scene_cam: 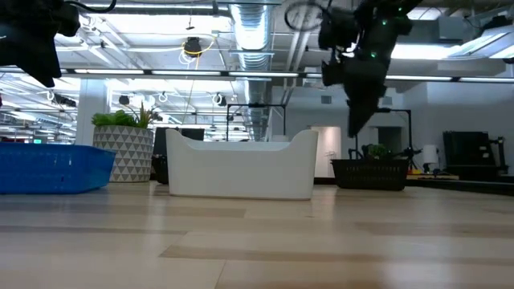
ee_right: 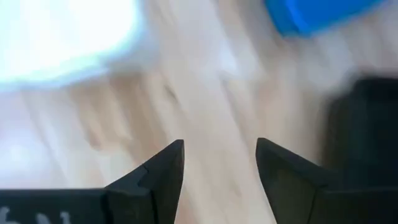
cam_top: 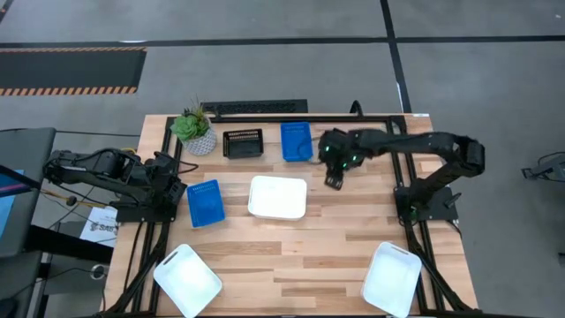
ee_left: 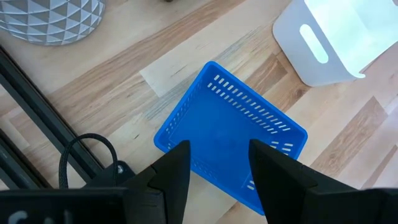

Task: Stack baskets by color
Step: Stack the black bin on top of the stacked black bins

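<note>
The robot's right gripper should next move to the black slatted basket's near rim (cam_top: 252,156), between the plant and the far blue basket, and close there.
Of the baskets, a blue one (cam_top: 205,202) lies on the table's left and another blue one (cam_top: 297,141) at the far edge beside a black slatted one (cam_top: 243,143). A white basket (cam_top: 277,196) stands in the middle, and two more white ones (cam_top: 186,280) (cam_top: 393,278) lie at the near corners. In the low view a second black basket (scene_cam: 369,172) shows to the right. My left gripper (ee_left: 217,168) hangs open above the left blue basket (ee_left: 230,143). My right gripper (cam_top: 335,181) is open in the air over bare wood, right of the middle white basket.
A green plant in a white patterned pot (cam_top: 194,132) stands at the far left corner. Black frame rails (cam_top: 415,238) run along the table's sides. Bare wood lies between the middle white basket and the near white ones.
</note>
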You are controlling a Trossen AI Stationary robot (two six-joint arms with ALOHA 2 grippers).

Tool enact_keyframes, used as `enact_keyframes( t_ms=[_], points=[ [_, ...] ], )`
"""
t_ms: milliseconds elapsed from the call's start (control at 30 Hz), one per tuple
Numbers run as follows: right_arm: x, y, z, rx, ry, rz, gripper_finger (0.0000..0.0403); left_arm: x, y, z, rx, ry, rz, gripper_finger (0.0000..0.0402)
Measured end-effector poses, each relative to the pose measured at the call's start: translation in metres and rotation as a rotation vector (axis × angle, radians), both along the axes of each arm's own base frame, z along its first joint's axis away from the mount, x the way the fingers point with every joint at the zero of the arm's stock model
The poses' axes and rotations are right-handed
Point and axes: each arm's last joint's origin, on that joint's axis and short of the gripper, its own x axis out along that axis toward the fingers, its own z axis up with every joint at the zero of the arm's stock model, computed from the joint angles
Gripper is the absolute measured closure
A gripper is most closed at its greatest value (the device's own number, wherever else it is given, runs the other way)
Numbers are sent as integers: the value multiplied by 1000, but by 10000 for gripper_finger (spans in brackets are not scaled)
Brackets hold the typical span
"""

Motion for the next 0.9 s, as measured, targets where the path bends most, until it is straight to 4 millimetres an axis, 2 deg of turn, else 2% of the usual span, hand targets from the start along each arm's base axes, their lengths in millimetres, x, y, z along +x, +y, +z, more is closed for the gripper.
enact_keyframes(
  t_ms=[167, 300, 433, 567, 767, 900],
  points=[
    [32, 36, 14, -69, -287, 76, 183, 0, 0, 0, 7, 0, -3, 252],
    [54, 48, 33, -257, -526, 93, 186, 0, 1, 0, 27, -1, -8, 252],
    [78, 38, 49, -356, -616, 113, 192, 0, 1, 0, 31, -1, -7, 252],
    [110, 21, 56, -417, -576, 145, 195, 0, 1, 0, 31, -2, -7, 252],
    [162, -6, 57, -459, -489, 174, 194, 0, 1, 0, 30, -2, -7, 252],
    [191, -19, 47, -467, -408, 206, 196, 0, 1, 0, 35, 1, -17, 252]
  ],
)
